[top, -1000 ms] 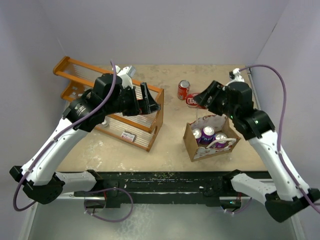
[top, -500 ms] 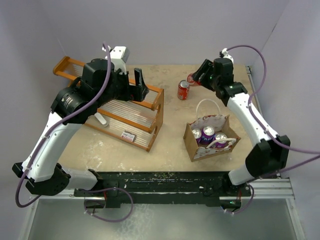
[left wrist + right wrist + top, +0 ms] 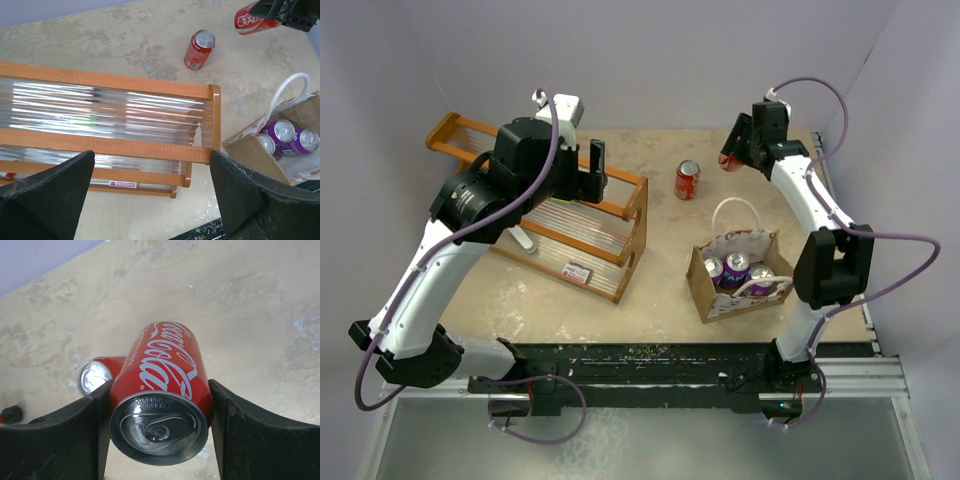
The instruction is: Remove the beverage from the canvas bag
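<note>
Next, I release the red Coca-Cola can from my right gripper so that it rests on the table (image 3: 708, 195) next to the second red can, away from the rack.
The canvas bag (image 3: 704, 284) stands at the right front of the table, white handles up, with three purple beverage cans (image 3: 736, 268) upright inside; it also shows in the left wrist view (image 3: 248, 151). My right gripper (image 3: 733, 157) is stretched toward the far right of the table and is shut on a red Coca-Cola can (image 3: 165, 365), held tilted above the tabletop (image 3: 252, 18). A second red can (image 3: 687, 180) stands upright on the table to its left (image 3: 96, 377). My left gripper (image 3: 150, 200) hangs open and empty over the wooden rack.
A wooden rack (image 3: 582, 225) with clear ribbed shelves fills the left half of the table, under the left arm. Grey walls close in the back and both sides. The right arm's elbow (image 3: 830, 265) stands just right of the bag.
My right gripper has carried the red can from just behind the bag down and back to the far right of the table. The left arm has shifted slightly left over the rack.
</note>
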